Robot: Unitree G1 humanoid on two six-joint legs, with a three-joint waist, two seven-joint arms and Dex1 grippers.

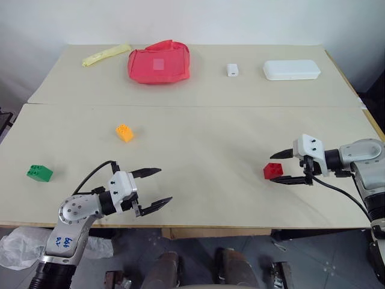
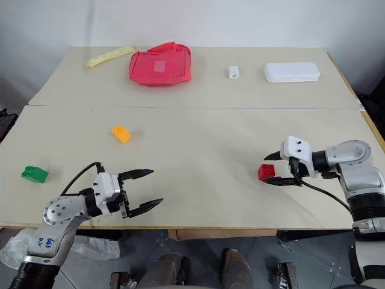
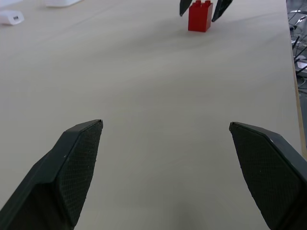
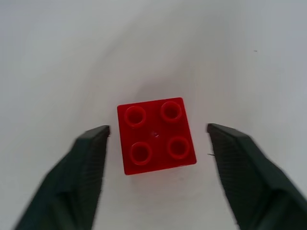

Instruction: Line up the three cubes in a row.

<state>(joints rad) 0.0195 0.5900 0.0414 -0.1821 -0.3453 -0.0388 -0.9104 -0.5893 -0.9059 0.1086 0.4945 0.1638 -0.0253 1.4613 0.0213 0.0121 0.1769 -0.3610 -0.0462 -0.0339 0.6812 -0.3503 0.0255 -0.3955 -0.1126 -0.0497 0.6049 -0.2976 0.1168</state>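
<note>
My left gripper needs to next move to the green cube, which is farther left than the orange-yellow cube, and close on the green cube's opposite sides [image 1: 40, 173].
The red cube [image 1: 272, 171] stands on the table at the right, studs up. My right gripper [image 1: 274, 168] straddles it, open, and the right wrist view shows a gap on each side between the fingers [image 4: 91, 158] and the cube [image 4: 156, 135]. The orange-yellow cube [image 1: 124, 132] lies left of the middle. Further out, near the table's left edge, sits the green cube [image 1: 39, 173]. My left gripper [image 1: 163, 185] hovers open and empty near the front edge, pointing toward the red cube [image 3: 200, 16].
At the back of the table lie a big red pouch [image 1: 159, 62], a yellow strip [image 1: 106, 55], a small white box [image 1: 232, 70] and a long white case [image 1: 291, 70]. A seam [image 1: 192, 106] crosses the table.
</note>
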